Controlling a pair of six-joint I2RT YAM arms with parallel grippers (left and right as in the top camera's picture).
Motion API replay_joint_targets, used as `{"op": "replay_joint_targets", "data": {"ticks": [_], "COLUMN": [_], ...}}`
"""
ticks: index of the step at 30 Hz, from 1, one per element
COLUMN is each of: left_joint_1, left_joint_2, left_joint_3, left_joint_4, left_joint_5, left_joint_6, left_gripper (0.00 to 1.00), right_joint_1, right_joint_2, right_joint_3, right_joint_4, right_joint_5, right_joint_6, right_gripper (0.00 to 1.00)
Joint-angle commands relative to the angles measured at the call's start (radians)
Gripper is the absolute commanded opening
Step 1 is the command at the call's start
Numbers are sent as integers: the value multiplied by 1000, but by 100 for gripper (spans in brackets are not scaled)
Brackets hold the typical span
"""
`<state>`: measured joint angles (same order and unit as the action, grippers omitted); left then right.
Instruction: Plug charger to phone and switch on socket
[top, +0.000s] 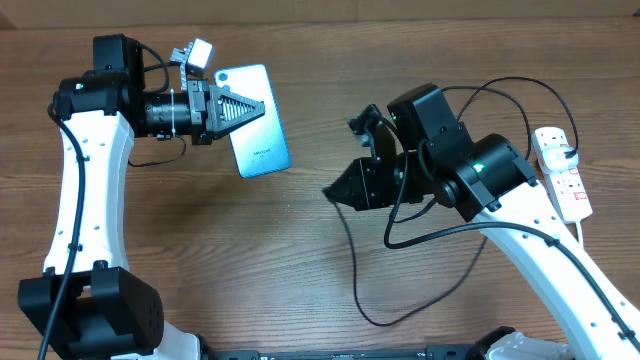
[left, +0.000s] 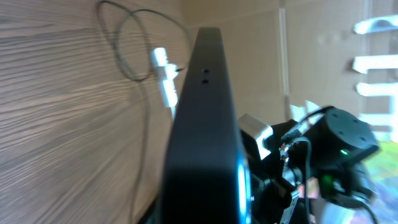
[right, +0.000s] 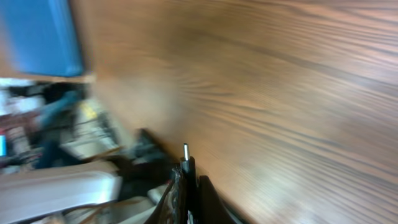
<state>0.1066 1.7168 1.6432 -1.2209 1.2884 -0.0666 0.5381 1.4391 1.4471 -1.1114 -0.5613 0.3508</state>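
Observation:
I need to use my right gripper to set the tip of the charger's connector down on the bare wood (top: 406, 230) between the phone and the white socket.
My left gripper (top: 243, 110) is shut on the phone (top: 257, 122), blue back up, held above the table at the upper left. In the left wrist view the phone (left: 205, 124) shows edge-on, with its bottom port holes facing away. My right gripper (top: 335, 190) is shut on the charger's connector tip (right: 185, 155), whose metal end points toward the phone (right: 43, 34). A gap remains between tip and phone. The black cable (top: 365, 270) loops over the table and runs to the black plug (top: 570, 153) in the white socket (top: 565, 180) at the right edge.
The socket also shows in the left wrist view (left: 163, 78) with the looping cable (left: 134, 43) beyond it. The right arm (top: 470, 165) fills the middle right. Bare wood lies between the two grippers.

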Motion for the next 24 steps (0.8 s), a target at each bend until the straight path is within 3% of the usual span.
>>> {"op": "replay_joint_targets", "data": {"ticks": [1,8,24], "left_joint_1": [-2,-10,-10], "left_joint_2": [-22,-22,-22], "left_joint_3": [11,11,11], "left_joint_4": [4,2,-6], "left_joint_5": [-64,-122,-171], "left_joint_6": [-27,-27,-27], "left_gripper": [4,4,4], "right_joint_1": [0,0,-71], "right_joint_2": [30,122,239], "right_joint_3": [12,-37,-402], "right_joint_4": [-32,-101,215], "right_joint_5": [243,570,658], "right_joint_6": [-49,-37,46], "right_gripper": [4,4,4]}}
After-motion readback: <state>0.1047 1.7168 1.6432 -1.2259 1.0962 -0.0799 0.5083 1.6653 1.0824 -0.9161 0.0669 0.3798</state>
